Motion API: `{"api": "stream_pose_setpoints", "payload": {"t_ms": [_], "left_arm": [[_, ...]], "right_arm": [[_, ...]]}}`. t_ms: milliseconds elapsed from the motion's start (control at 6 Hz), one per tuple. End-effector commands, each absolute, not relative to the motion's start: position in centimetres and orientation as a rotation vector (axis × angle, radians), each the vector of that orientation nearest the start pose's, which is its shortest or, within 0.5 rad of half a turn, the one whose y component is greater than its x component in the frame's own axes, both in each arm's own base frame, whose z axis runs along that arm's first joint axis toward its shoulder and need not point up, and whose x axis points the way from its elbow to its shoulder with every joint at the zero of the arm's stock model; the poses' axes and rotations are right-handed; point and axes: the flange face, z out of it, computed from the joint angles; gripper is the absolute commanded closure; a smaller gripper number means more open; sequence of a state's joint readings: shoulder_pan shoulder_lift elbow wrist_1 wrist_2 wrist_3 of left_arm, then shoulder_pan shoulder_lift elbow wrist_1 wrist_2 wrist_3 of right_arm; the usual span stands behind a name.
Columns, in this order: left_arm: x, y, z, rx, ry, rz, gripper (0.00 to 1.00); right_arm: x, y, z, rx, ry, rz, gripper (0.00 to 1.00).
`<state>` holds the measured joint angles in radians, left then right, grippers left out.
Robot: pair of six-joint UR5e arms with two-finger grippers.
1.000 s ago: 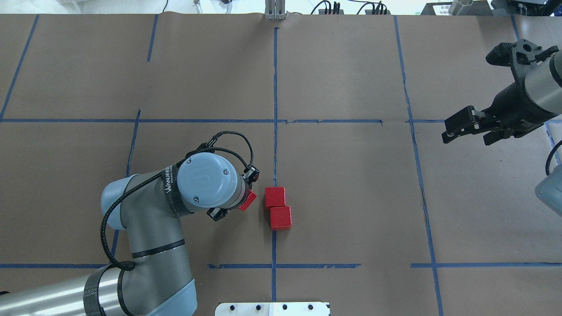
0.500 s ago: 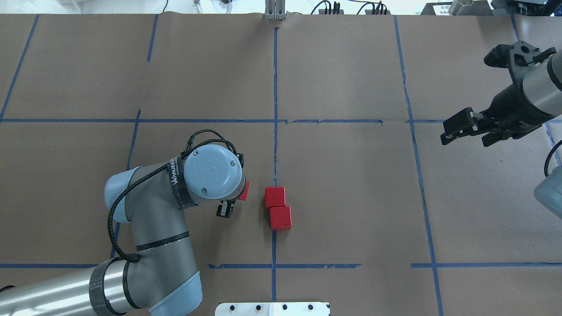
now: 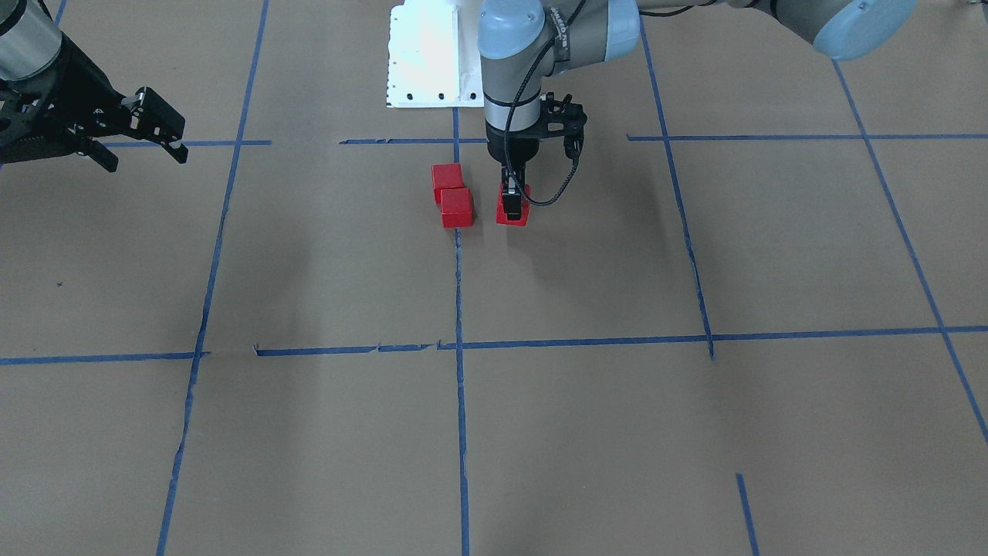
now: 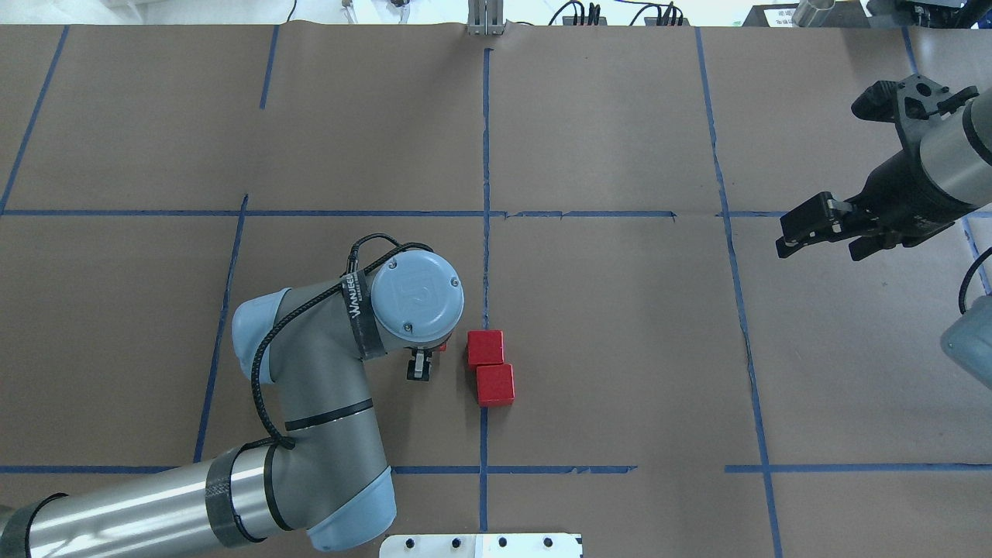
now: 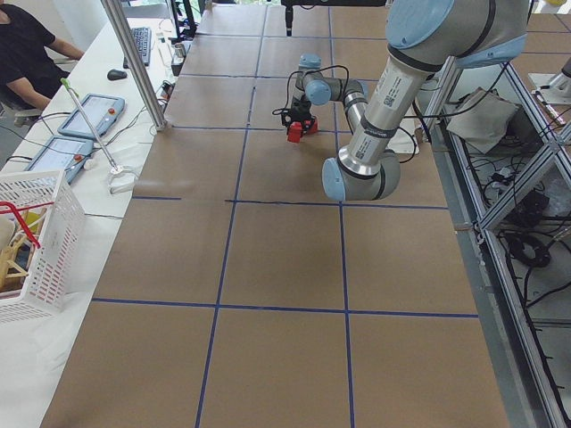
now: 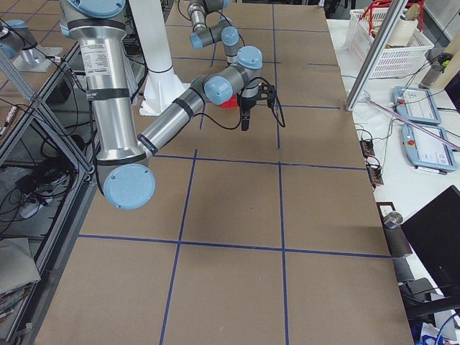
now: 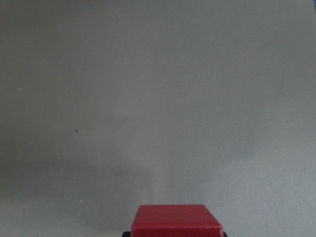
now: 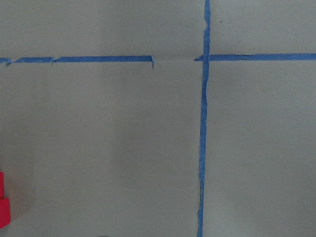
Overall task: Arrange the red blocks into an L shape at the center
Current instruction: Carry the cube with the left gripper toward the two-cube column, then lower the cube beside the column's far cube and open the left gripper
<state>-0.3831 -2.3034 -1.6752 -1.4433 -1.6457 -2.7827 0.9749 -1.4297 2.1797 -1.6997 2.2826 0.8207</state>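
Next, the left gripper releases its red block against the red block farther from the white mounting plate (image 3: 482, 209).
Two red blocks (image 4: 485, 348) (image 4: 495, 385) lie touching, slightly offset, on the middle blue tape line (image 4: 485, 256) of the brown paper; they also show in the front view (image 3: 447, 177) (image 3: 457, 208). My left gripper (image 3: 511, 202) points straight down and is shut on the third red block (image 3: 512, 215), just to the left of the pair with a small gap. I cannot tell whether it touches the paper. In the overhead view my wrist hides it except a red sliver (image 4: 441, 347). It shows at the middle of the left wrist view's bottom edge (image 7: 177, 220). My right gripper (image 4: 818, 249) is open and empty, far right.
A white mounting plate (image 4: 480, 545) sits at the near table edge by my base. Blue tape lines grid the brown paper (image 4: 620, 325). In the left side view a white basket (image 5: 36, 241), a metal post (image 5: 134, 62) and a seated person (image 5: 27, 45) are beyond the table's left edge.
My left wrist has moved to the right toward the pair of blocks and turned, so it now covers most of the held block. The right arm has barely moved.
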Motion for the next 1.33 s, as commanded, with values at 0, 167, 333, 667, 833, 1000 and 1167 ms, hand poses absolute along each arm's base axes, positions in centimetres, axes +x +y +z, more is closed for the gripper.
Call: {"api": "stream_pose_setpoints", "payload": {"t_ms": [0, 167, 333, 667, 833, 1000, 1167], "left_arm": [[60.0, -36.8, 19.6, -0.39, 0.668, -1.492, 1.0], [60.8, -35.6, 19.5, -0.397, 0.663, -1.472, 1.0], [61.1, -35.7, 19.6, -0.398, 0.658, -1.481, 1.0], [62.5, -36.2, 18.8, -0.406, 0.652, -1.503, 1.0], [62.7, -36.3, 18.6, -0.404, 0.651, -1.506, 1.0], [62.7, -36.3, 18.5, -0.406, 0.654, -1.506, 1.0], [62.7, -36.3, 18.4, -0.406, 0.656, -1.505, 0.99]], "right_arm": [[-20.9, -42.9, 31.9, 0.003, -0.907, -0.013, 0.0], [-20.8, -42.8, 31.9, 0.004, -0.908, -0.013, 0.0], [-20.8, -42.8, 31.9, 0.006, -0.907, -0.013, 0.0], [-20.8, -42.8, 31.8, 0.007, -0.908, -0.013, 0.0], [-20.8, -42.8, 31.8, 0.007, -0.908, -0.013, 0.0], [-20.8, -42.8, 31.8, 0.007, -0.908, -0.013, 0.0], [-20.8, -42.8, 31.8, 0.007, -0.908, -0.013, 0.0]]}}
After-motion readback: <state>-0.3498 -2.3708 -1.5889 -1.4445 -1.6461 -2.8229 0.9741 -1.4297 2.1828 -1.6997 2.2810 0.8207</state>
